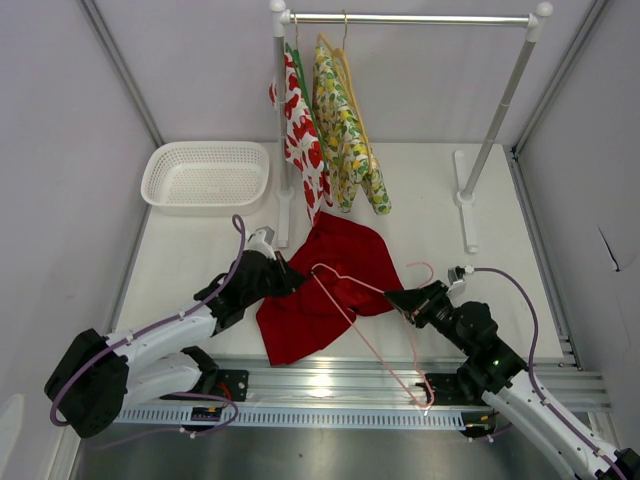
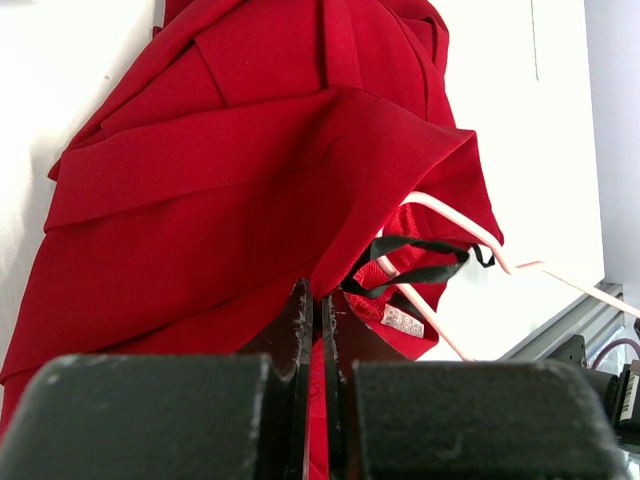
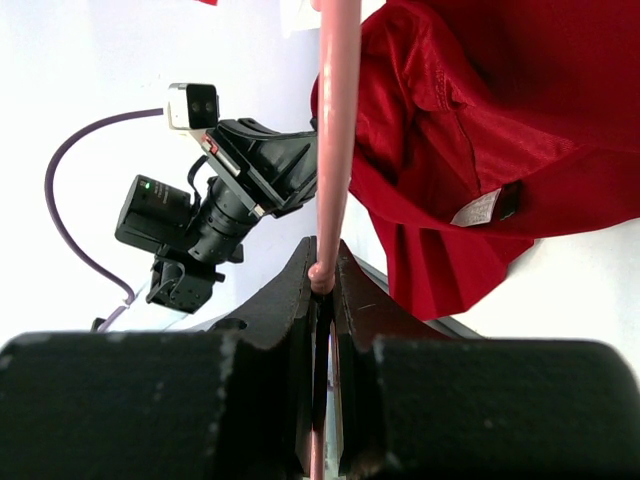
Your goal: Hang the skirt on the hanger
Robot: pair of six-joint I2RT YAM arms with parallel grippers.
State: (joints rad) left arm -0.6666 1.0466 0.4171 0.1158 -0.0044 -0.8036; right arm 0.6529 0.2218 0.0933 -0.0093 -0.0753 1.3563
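Note:
I see the black loop strap lying slack across the hanger's arm, so next I let go of the skirt's fold with my left gripper and take the strap (image 2: 356, 279) beside the waist opening first.
The red skirt (image 1: 340, 262) lies crumpled on the white table in the middle of the top view. My left gripper (image 1: 296, 281) is at its left edge, shut on a fold of the red cloth (image 2: 250, 150), which shows between the jaws (image 2: 320, 312). The pink wire hanger (image 1: 352, 318) lies across the skirt, one arm tucked inside the waist opening (image 2: 452, 218) beside a black loop strap (image 2: 425, 274). My right gripper (image 1: 400, 298) is shut on the hanger's wire (image 3: 338, 120), which runs up from the jaws (image 3: 325, 278) beside the skirt (image 3: 480, 120).
A white basket (image 1: 205, 175) stands at the back left. A clothes rack (image 1: 410, 18) at the back holds a fruit-print garment (image 1: 300, 135) and a yellow-green garment (image 1: 345, 140); its feet (image 1: 466, 205) rest on the table. A metal rail (image 1: 340, 385) runs along the near edge.

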